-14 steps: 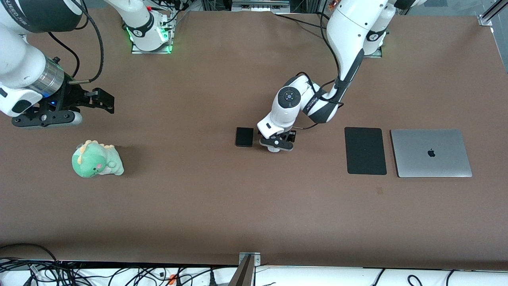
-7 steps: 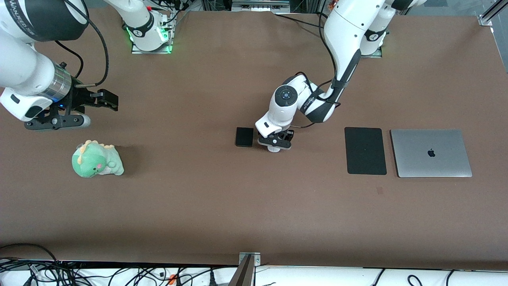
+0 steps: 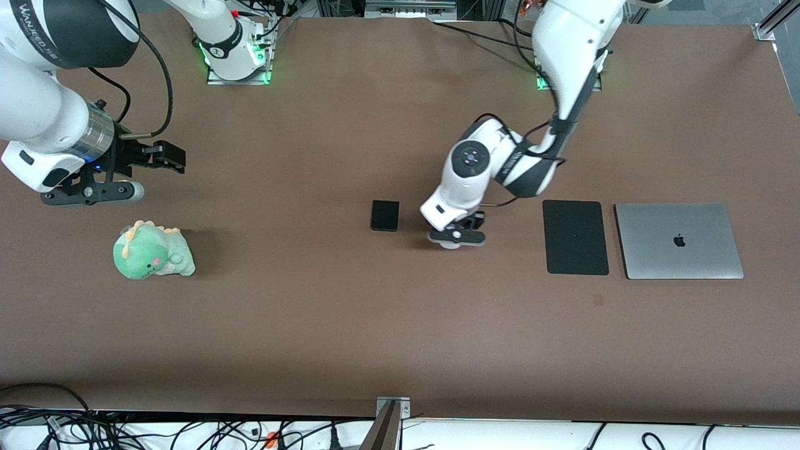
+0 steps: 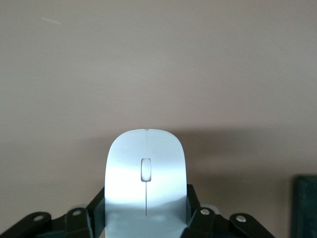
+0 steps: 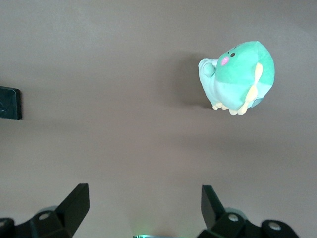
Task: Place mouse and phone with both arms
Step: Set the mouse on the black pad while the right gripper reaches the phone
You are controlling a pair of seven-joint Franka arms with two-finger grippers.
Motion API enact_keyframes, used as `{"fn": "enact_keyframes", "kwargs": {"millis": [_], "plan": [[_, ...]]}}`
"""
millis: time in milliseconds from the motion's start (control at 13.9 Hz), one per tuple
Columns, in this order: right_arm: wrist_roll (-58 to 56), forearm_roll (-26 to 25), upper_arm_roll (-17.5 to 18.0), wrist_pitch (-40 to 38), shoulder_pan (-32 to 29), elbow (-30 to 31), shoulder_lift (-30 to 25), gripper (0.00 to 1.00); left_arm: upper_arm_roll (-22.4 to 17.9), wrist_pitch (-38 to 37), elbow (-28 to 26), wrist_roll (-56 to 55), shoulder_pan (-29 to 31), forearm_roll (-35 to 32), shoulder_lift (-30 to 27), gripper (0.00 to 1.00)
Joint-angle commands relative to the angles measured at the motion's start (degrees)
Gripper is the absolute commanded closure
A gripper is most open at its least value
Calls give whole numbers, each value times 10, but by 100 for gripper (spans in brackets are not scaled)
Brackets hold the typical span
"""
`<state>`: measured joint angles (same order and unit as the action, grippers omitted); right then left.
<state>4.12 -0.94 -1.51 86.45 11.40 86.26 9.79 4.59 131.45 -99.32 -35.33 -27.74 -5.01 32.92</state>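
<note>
My left gripper is going to release the white mouse near the middle of the black mouse pad (image 3: 579,246), next to the silver laptop.
The white mouse (image 4: 146,173) sits between the black fingers (image 4: 194,210) of my left gripper (image 4: 146,218), which is shut on its sides. In the front view the left gripper (image 3: 456,236) holds the mouse (image 3: 449,245) low over the table, between the black phone (image 3: 384,215) and the flat black mouse pad (image 3: 575,237). The phone lies flat on the brown table (image 3: 350,312). My right gripper (image 3: 170,158) hangs open and empty at the right arm's end of the table, above a green plush dinosaur (image 3: 153,251). In the right wrist view the right gripper (image 5: 143,198) shows wide-apart fingers (image 5: 75,201).
A closed silver laptop (image 3: 679,240) lies beside the mouse pad, toward the left arm's end. The plush dinosaur (image 5: 237,77) shows in the right wrist view, with a dark slab (image 5: 10,103) at the picture's edge. Cables hang along the table's front edge (image 3: 187,431).
My left gripper has shut on the mouse and moved with it away from the phone, toward the mouse pad. The right arm shifted slightly and stays open.
</note>
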Motion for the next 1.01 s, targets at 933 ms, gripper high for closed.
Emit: {"fn": "enact_keyframes", "kwargs": {"millis": [933], "plan": [[200,71,0,142,129,5,80,0,14,43,-132,271,287,-13,-32,62]]}}
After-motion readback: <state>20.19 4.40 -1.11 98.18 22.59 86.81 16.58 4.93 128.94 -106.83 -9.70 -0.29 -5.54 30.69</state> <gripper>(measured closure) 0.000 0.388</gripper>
